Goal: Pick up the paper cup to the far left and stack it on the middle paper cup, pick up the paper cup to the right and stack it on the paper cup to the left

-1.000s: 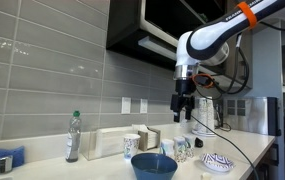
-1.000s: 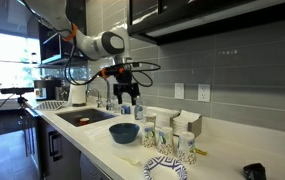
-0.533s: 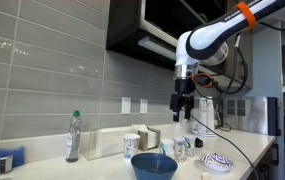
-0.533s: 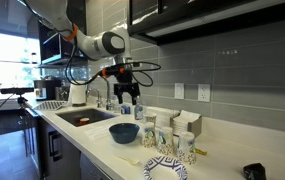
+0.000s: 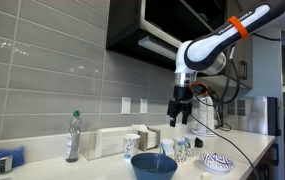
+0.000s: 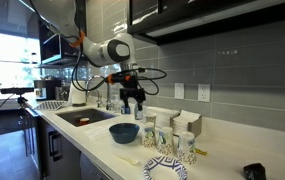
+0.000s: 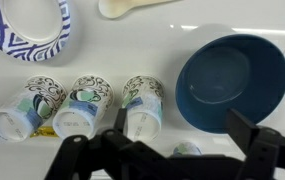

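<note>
Next, I move my gripper to the bowl-side top edge [image 5: 167, 140] [image 7: 160, 124] of the row's paper cup nearest the blue bowl and close it there.
Three patterned paper cups stand upside down in a row on the white counter; in the wrist view they are the far left one [image 7: 27, 108], the middle one [image 7: 82, 105] and the one nearest the bowl [image 7: 140, 105]. They also show in both exterior views [image 5: 130, 146] [image 6: 167, 142]. My gripper [image 7: 167, 150] is open and empty, high above the counter over the gap between the cups and the blue bowl [image 7: 232, 80]. It hangs well above the cups in both exterior views [image 5: 180, 118] [image 6: 132, 108].
A blue-and-white patterned dish [image 7: 27, 30] and a pale spoon [image 7: 142, 8] lie beyond the cups. A water bottle [image 5: 74, 136] and a box [image 5: 107, 142] stand by the tiled wall. A sink [image 6: 82, 117] is set in the counter.
The arm has swung and the gripper has come slightly lower and closer over the cups. The cups, bowl and dish have not moved.
</note>
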Robot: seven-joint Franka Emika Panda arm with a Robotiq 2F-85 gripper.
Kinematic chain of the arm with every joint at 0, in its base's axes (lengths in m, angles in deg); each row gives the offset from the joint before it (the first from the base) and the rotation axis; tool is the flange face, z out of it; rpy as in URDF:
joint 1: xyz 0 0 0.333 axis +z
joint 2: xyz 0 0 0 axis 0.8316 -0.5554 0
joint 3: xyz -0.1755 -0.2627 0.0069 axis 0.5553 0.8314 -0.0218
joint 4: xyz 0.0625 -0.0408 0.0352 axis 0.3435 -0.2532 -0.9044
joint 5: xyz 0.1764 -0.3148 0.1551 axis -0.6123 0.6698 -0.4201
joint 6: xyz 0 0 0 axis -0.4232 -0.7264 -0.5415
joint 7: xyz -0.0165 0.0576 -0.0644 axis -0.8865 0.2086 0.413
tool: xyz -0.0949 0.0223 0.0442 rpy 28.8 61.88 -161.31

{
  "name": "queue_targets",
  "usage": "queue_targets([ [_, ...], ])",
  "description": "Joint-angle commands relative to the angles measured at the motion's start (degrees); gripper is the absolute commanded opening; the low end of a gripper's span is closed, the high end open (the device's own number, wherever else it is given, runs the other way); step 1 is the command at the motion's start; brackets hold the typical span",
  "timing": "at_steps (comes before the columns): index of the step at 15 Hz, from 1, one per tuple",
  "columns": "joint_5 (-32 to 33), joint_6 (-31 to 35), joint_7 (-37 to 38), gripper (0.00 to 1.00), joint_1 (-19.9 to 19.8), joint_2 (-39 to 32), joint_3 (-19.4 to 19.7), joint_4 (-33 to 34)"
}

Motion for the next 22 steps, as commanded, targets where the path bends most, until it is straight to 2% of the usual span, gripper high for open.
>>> queue_targets([
  [1,-0.9,3.7,0.4,1.00,-0.4,-2.8,0.8,0.5],
  [8,-1.9,6.4,-0.1,1.00,-0.6,-7.6,2.2,2.3],
  [22,-3.0,7.4,-0.6,1.00,-0.5,-15.2,2.2,7.5],
])
